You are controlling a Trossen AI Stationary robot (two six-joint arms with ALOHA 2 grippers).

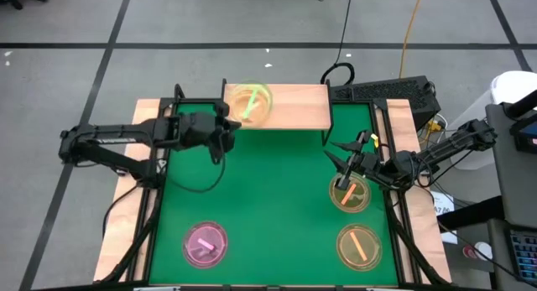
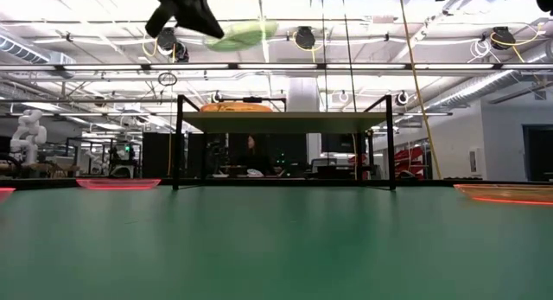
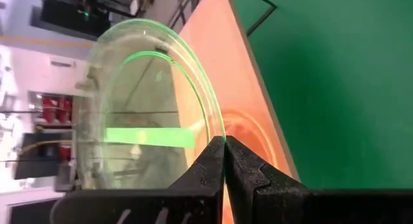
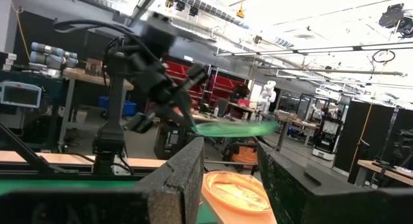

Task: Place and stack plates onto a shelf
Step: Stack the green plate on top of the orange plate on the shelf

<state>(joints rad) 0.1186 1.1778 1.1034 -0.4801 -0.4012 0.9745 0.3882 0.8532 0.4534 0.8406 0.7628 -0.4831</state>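
Observation:
The robot's left gripper should release the green plate on top of the amber plate on the light-wood shelf (image 1: 249,108) (image 3: 227,161).
My left gripper (image 1: 235,122) is shut on a green plate (image 1: 252,102) and holds it in the air over the left end of the light-wood shelf (image 1: 294,111). An amber plate (image 2: 235,107) lies flat on the shelf below it. My right gripper (image 1: 346,184) is open and high over the far-left rim of an amber plate (image 1: 352,196) that lies on the green table; its fingers stand apart and do not touch it. A second amber plate (image 1: 359,246) and a pink plate (image 1: 205,245) lie flat near the near edge. My left gripper pinches the green plate's rim (image 3: 216,130) between its two fingers, at the edge nearest the arm. The fingers come roughly level from the table's left. The plate is lifted clear above the shelf and slightly tilted (image 2: 242,34).
The shelf's right half (image 1: 306,106) is bare wood on thin black legs (image 2: 178,140). Bare green table (image 1: 268,199) lies between the arms. Light-wood strips (image 1: 126,207) edge the table. Cables and a dark box (image 1: 394,90) sit beyond the far right corner.

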